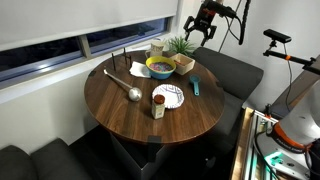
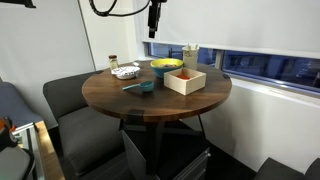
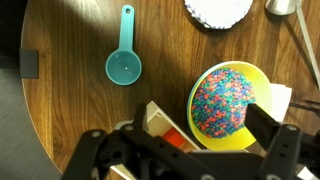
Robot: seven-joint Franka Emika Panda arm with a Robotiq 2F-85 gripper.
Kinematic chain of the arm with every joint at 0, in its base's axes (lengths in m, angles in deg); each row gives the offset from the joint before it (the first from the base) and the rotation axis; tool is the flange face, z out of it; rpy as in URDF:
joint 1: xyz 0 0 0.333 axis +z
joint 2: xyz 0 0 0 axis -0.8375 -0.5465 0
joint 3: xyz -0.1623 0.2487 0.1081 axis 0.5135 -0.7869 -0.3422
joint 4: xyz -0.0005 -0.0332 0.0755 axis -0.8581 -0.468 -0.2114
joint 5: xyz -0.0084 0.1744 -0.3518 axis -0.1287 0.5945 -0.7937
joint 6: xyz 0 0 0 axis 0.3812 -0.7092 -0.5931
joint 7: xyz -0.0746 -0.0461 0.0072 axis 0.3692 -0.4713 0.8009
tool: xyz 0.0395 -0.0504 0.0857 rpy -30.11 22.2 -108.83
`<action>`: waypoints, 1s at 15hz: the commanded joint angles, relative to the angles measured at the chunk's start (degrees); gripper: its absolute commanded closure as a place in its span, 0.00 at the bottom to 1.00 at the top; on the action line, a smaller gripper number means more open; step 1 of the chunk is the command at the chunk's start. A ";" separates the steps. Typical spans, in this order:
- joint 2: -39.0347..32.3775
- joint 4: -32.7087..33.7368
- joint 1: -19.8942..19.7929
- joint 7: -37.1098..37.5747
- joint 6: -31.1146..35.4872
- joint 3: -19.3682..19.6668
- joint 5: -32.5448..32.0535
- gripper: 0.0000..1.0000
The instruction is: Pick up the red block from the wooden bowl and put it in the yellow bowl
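My gripper is going to close across the long sides of the red block (image 1: 184, 62) (image 3: 175, 138), inside the wooden bowl next to the yellow bowl.
The red block (image 3: 178, 138) lies inside the wooden bowl (image 3: 158, 122), a light tan squarish container, half hidden by my gripper in the wrist view. The yellow bowl (image 3: 262, 84), speckled blue inside, stands right beside it. Both exterior views show the two side by side on the round table: the wooden bowl (image 1: 184, 63) (image 2: 185, 81) and the yellow bowl (image 1: 160, 67) (image 2: 166, 66). My gripper (image 3: 200, 120) is open and empty. It hangs high above the bowls in both exterior views (image 1: 205, 27) (image 2: 153, 20).
A teal scoop (image 3: 124, 64) lies on the table next to the bowls. A white patterned paper plate (image 1: 168, 96), a metal ladle (image 1: 130, 90) and a small jar (image 1: 158, 108) are also there. A plant (image 1: 180, 45) stands by the window. Grey seats surround the table.
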State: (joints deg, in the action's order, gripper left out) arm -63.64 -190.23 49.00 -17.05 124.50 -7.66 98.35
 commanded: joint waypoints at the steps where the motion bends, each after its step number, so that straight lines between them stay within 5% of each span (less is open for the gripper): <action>1: -0.02 0.13 0.16 0.00 -0.15 0.19 -0.03 0.00; 9: -15.24 11.25 -0.80 21.42 -0.50 2.59 3.39 0.00; 15: -24.61 17.49 -3.25 25.79 -1.62 4.43 11.27 0.00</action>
State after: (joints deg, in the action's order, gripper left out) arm -83.61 -177.33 47.39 7.28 124.55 -3.91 105.04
